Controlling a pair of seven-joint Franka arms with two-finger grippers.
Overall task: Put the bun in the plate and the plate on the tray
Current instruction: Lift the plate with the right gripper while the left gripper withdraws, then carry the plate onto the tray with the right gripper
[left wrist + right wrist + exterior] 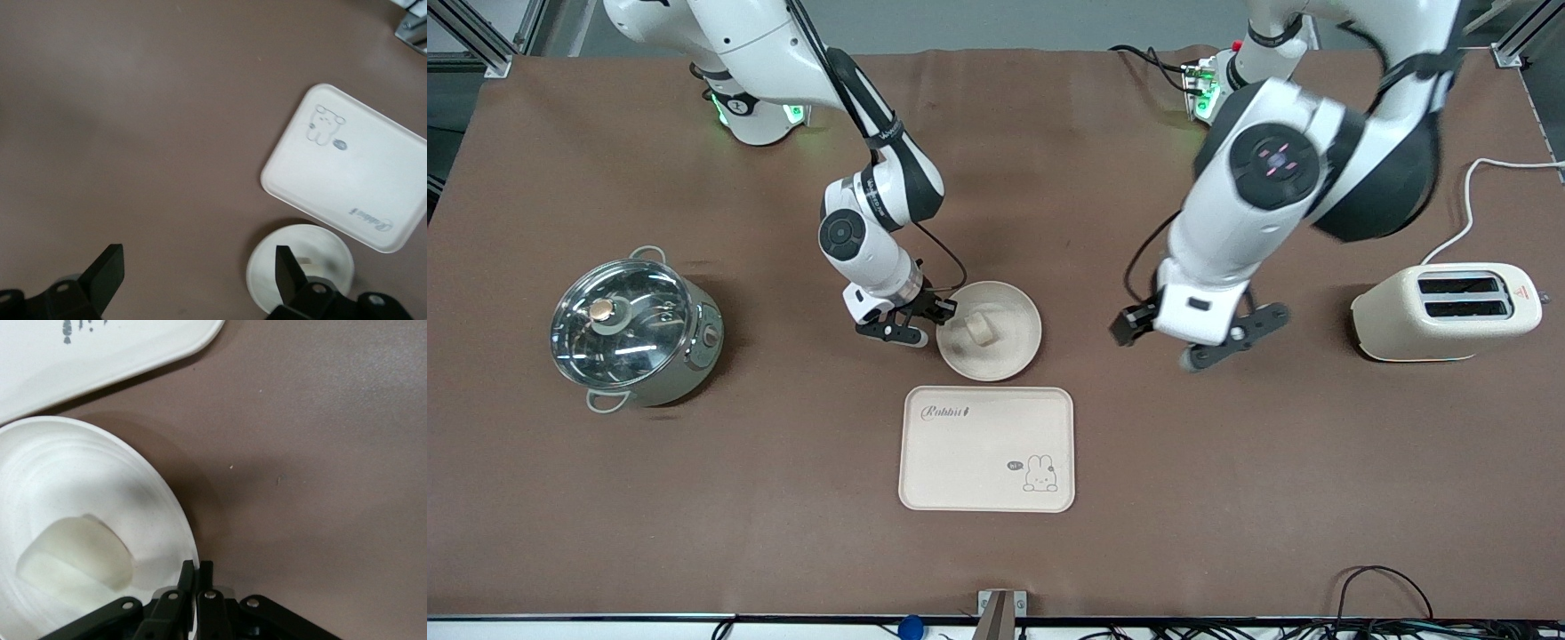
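Next, my right gripper lets go of the plate on the tray's middle (984,450), between the "Rabbit" lettering and the bunny drawing.
The round cream plate (1009,345) sits mid-table, just farther from the front camera than the "Rabbit" tray (987,449). The small cream bun (979,329) lies in the plate. My right gripper (944,316) is shut on the plate's rim at the side toward the right arm's end. In the right wrist view my right gripper (197,570) pinches the rim, with the plate (80,473), the bun (77,550) and a tray corner (100,347) showing. My left gripper (1193,348) hangs open and empty over bare table between plate and toaster. The left wrist view shows my left gripper (200,273), the plate (327,257) and the tray (353,167).
A steel pot with a glass lid (631,329) stands toward the right arm's end. A cream toaster (1445,311) with a white cord (1467,204) stands toward the left arm's end. The brown mat (694,498) covers the table.
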